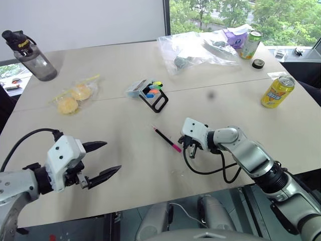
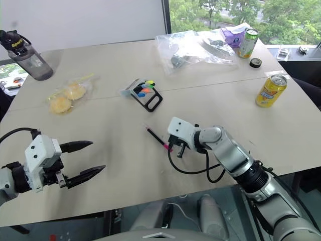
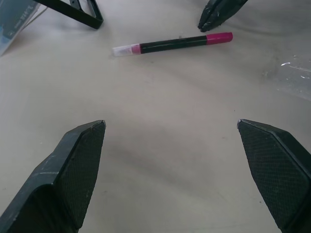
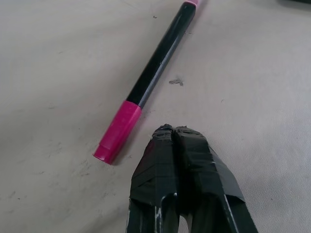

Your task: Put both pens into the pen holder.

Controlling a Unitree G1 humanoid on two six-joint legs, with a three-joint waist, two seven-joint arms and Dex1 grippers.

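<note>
My right gripper is shut next to the pen's pink end, so it needs to open, close around the black body (image 1: 163, 136) and raise the pen to my left gripper.
One pen (image 1: 166, 138), black with a magenta-pink end, lies flat on the beige table (image 1: 125, 130) near its middle. My right gripper (image 4: 175, 131) is shut with nothing in it. Its tips rest just beside the pen's (image 4: 150, 80) pink end, apart from it. The pen holder (image 1: 153, 94), a small black frame with colourful marker tips, stands farther back, beyond the pen. My left gripper (image 1: 112, 156) hovers wide open at the near left, pointing toward the pen (image 3: 170, 44), with bare table between its fingers (image 3: 77, 170).
A dark water bottle (image 1: 30, 50) stands at the far left and a bag of yellow items (image 1: 72, 95) lies nearer. A large clear plastic bag (image 1: 195, 47), a green can (image 1: 249, 45), a tape roll (image 1: 258, 63) and a yellow can (image 1: 277, 91) occupy the right.
</note>
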